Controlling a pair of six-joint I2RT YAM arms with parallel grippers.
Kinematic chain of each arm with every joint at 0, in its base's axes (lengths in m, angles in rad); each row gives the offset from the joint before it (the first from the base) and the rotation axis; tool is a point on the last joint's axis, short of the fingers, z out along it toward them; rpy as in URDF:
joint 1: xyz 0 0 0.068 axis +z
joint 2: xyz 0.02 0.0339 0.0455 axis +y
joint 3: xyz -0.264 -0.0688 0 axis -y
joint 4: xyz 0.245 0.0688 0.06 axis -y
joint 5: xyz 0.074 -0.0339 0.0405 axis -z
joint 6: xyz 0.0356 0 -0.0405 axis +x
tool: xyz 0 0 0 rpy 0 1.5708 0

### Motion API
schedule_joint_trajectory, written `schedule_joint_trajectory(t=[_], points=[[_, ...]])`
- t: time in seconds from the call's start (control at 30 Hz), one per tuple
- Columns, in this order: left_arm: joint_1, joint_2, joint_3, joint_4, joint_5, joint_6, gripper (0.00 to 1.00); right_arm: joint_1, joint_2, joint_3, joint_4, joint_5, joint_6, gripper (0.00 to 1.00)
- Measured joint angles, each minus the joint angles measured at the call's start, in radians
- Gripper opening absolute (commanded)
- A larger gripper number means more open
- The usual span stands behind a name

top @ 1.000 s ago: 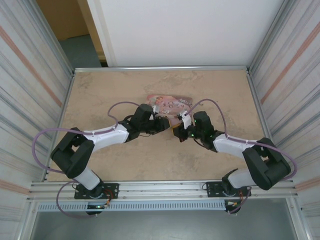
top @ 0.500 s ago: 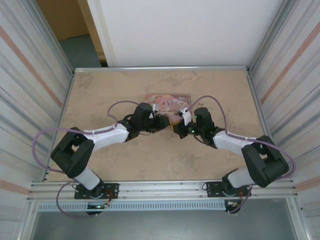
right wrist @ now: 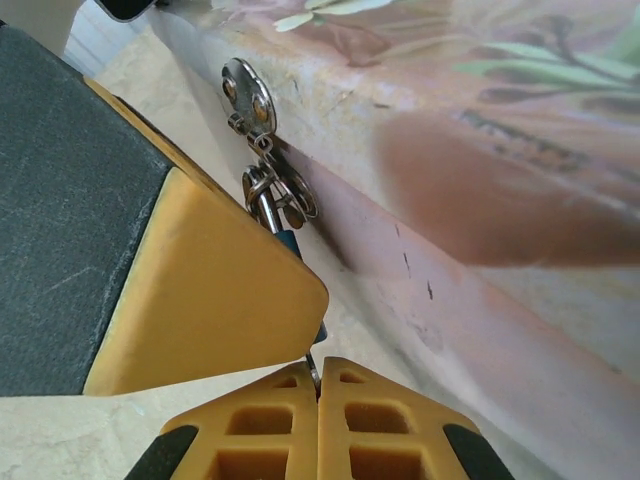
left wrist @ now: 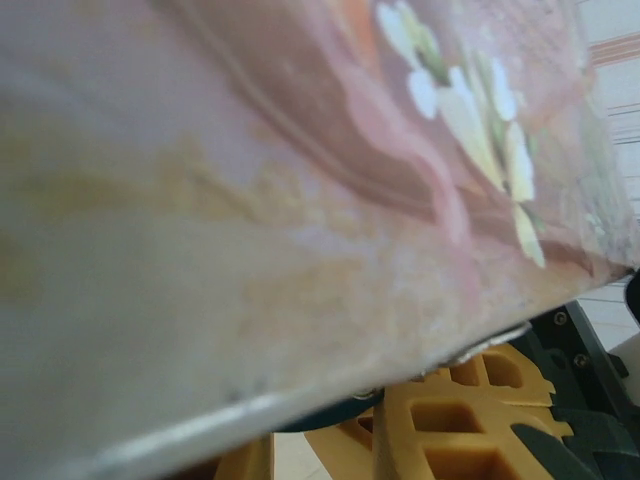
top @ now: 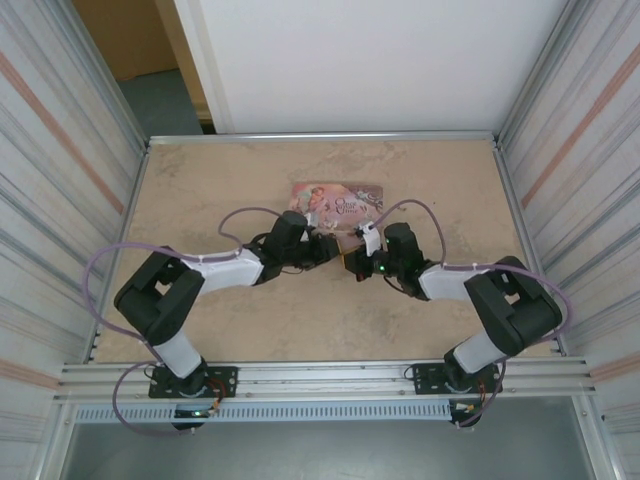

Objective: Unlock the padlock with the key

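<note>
The left gripper's broad finger covers the padlock down to the key, so the robot should open that gripper, back it away and take the padlock's body (right wrist: 289,242) from the front.
The small blue padlock (right wrist: 288,241) hangs by its thin shackle (right wrist: 263,200) from the hasp on the pink tin's (top: 337,197) front wall. In the right wrist view a broad yellow finger (right wrist: 200,290) of my left gripper (top: 328,250) covers most of the lock. In the left wrist view a dark teal sliver of the padlock (left wrist: 330,412) sits between that gripper's (left wrist: 325,445) fingers, which are shut on it. My right gripper (right wrist: 320,385) is shut on the thin metal key (right wrist: 312,366), whose blade points up into the lock's underside. From above, the right gripper (top: 352,262) meets the left one just in front of the tin.
The tin's illustrated wall (left wrist: 300,180) stands very close to both wrist cameras. Metal rails (top: 320,136) and corrugated side walls (top: 60,200) frame the beige table (top: 230,320). Purple cables (top: 240,212) loop over both arms.
Both arms have drawn in, elbows closer to the middle, and the grippers have dropped slightly toward the near side. More of the tin's lid shows. Both grips are unchanged.
</note>
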Motion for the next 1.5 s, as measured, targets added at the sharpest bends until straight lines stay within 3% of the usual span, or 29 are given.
schedule_joint_trajectory(t=[0.3,0.63,0.83,1.23,1.5], points=[[-0.009,0.059,-0.034,0.068,-0.007,-0.008,0.12,0.012,0.092,-0.042,0.111,0.006,0.023,0.00],[-0.012,0.049,-0.062,0.097,0.003,0.004,0.44,0.012,0.129,-0.069,0.184,0.008,0.063,0.00],[-0.016,-0.044,-0.107,0.069,0.045,0.002,0.55,0.012,0.148,-0.069,0.209,0.014,0.084,0.00],[0.053,-0.394,-0.294,0.024,-0.017,0.031,0.62,0.012,0.147,-0.042,0.197,-0.035,0.219,0.00],[0.072,-0.504,-0.446,0.105,-0.063,-0.041,0.62,0.012,0.108,-0.010,0.099,-0.061,0.330,0.00]])
